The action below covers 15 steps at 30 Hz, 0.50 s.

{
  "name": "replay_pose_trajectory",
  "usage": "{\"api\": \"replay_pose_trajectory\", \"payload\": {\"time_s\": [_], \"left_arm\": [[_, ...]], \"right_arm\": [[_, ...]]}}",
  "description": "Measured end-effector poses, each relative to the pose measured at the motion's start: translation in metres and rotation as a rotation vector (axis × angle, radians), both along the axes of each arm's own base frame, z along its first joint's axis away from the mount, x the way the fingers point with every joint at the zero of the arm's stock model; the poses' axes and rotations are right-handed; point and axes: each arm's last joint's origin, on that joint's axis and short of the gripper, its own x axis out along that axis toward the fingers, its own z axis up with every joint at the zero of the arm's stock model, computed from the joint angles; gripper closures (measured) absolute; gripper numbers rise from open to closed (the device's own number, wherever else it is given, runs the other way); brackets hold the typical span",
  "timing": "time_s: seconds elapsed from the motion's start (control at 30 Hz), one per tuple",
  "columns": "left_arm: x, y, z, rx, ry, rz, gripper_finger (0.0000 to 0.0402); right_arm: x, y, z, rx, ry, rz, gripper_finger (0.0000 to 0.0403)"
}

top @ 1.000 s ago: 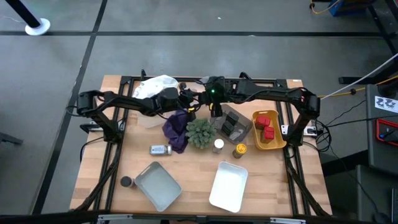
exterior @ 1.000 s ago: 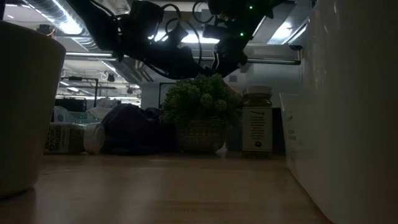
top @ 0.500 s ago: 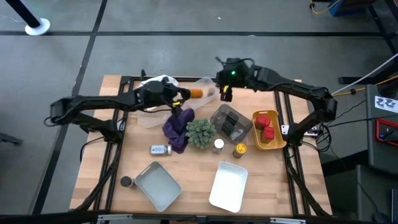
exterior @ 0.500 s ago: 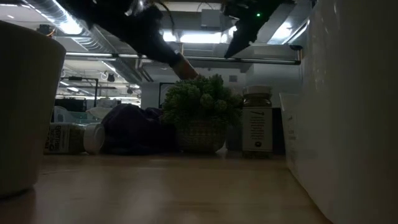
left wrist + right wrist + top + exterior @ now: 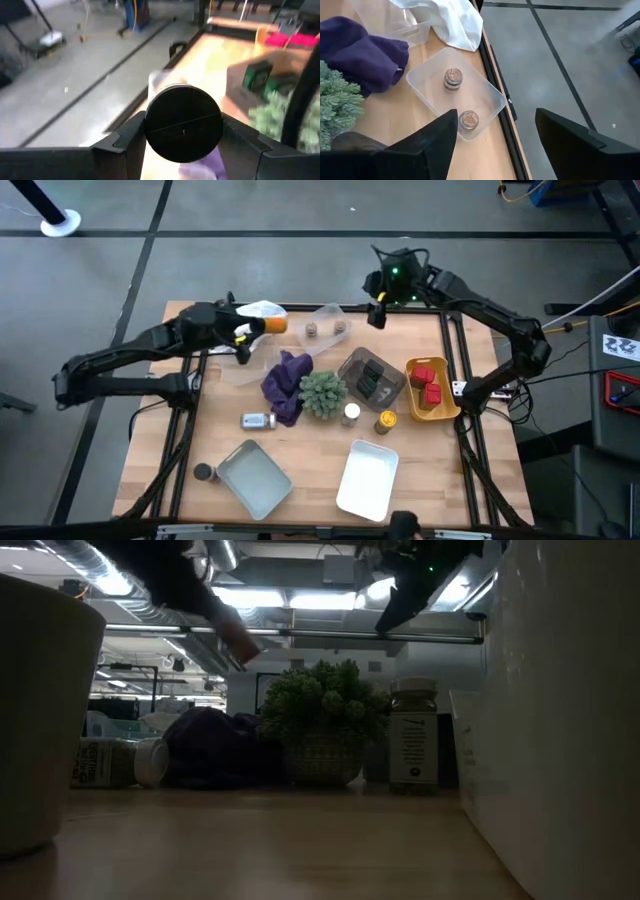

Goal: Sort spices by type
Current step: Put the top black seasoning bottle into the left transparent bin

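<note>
My left gripper will let go of the orange-brown spice jar in the clear tub point(image 5: 242, 370) beside the white cloth.
My left gripper point(image 5: 258, 328) hangs above the table's far left, shut on a small orange-brown spice jar point(image 5: 275, 324). In the left wrist view the jar's black round end point(image 5: 183, 131) faces the camera. My right gripper point(image 5: 378, 315) is open and holds nothing; it is raised over the far edge, just right of a clear tray point(image 5: 485, 85). Two brown-capped jars point(image 5: 453, 79) point(image 5: 469, 120) stand on that tray. Dark green tins point(image 5: 370, 377) lie in a grey tub. Red tins point(image 5: 428, 385) lie in a yellow tub. My left gripper pinches the jar between its two fingers point(image 5: 127, 142), one on each side of its black round end point(image 5: 151, 131). The fingers lie along the jar, which sticks out past them toward the table's right. The jar is lifted clear of the table.
A spiky green plant point(image 5: 322, 393) and a purple cloth point(image 5: 285, 383) sit mid-table, and a white cloth point(image 5: 262, 310) lies at the far edge. Loose jars point(image 5: 258, 420) point(image 5: 351, 413) point(image 5: 386, 421) point(image 5: 204, 472) stand or lie about. Two trays point(image 5: 255, 478) point(image 5: 368, 478) sit near the front.
My left gripper has risen and gone toward the table's far left corner, carrying the orange-brown jar clear of the table. My right gripper has risen and drawn back toward the far right, its fingers empty. With the arms gone, the clear tray and its two jars show.
</note>
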Motion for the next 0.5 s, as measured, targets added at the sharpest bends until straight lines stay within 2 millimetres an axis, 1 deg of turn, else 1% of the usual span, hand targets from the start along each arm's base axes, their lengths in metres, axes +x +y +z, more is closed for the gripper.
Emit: {"api": "replay_pose_trajectory", "payload": {"time_s": [0.17, 0.37, 0.5], "left_arm": [[-0.015, -0.001, -0.013, -0.101, 0.123, 0.054, 0.0216], [-0.022, 0.000, -0.030, -0.237, 0.272, 0.127, 0.0216], [-0.027, 0.000, -0.038, -0.334, 0.334, 0.184, 0.0216]], "right_arm": [[-0.006, -0.008, 0.000, 0.040, -0.026, -0.015, 0.0136], [-0.005, -0.007, 0.000, 0.063, -0.039, -0.007, 0.0136], [-0.004, -0.006, 0.000, 0.095, -0.059, 0.021, 0.0136]]}}
